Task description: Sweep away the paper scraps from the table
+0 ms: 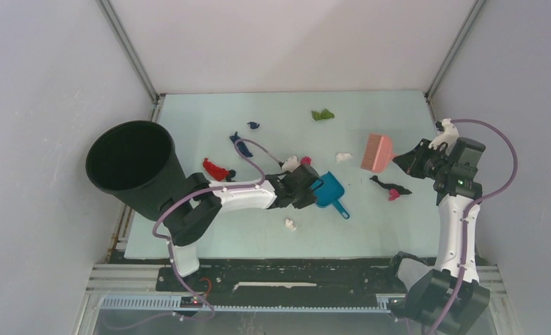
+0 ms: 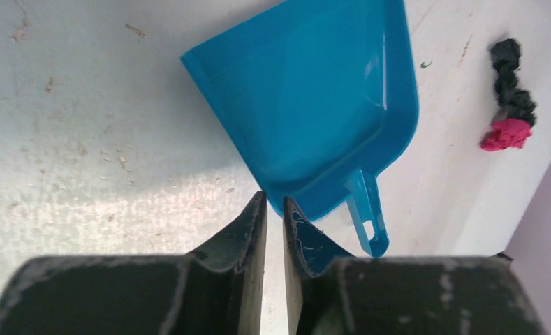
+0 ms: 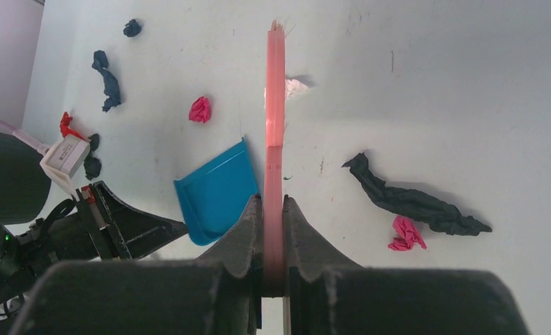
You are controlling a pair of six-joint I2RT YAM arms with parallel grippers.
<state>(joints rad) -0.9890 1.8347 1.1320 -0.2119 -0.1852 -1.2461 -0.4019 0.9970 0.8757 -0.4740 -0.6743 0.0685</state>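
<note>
My left gripper pinches the blue dustpan's rim while its handle points away. I need to swing the dustpan around first, then take hold of the dustpan's handle (image 1: pixel 341 209).
Paper scraps lie scattered on the table (image 1: pixel 384 230): a green one (image 1: pixel 322 114), dark blue ones (image 1: pixel 253 125), a red one (image 1: pixel 214 168), white ones (image 1: pixel 343 157) (image 1: pixel 290 224), and a black strip (image 1: pixel 387 185) beside a magenta bit (image 1: pixel 394 196). My left gripper (image 1: pixel 313 185) (image 2: pixel 274 199) is shut to a narrow slit, with its tips at the left rim of the blue dustpan (image 2: pixel 314 105) (image 1: pixel 329 188). My right gripper (image 1: pixel 405 160) (image 3: pixel 273 202) is shut on the pink brush (image 3: pixel 274 105) (image 1: pixel 378 152), held above the table, right of the dustpan.
A large black bin (image 1: pixel 131 164) leans at the table's left side, by the left arm. Grey walls close in on three sides. A black rail (image 1: pixel 293 269) runs along the near edge.
</note>
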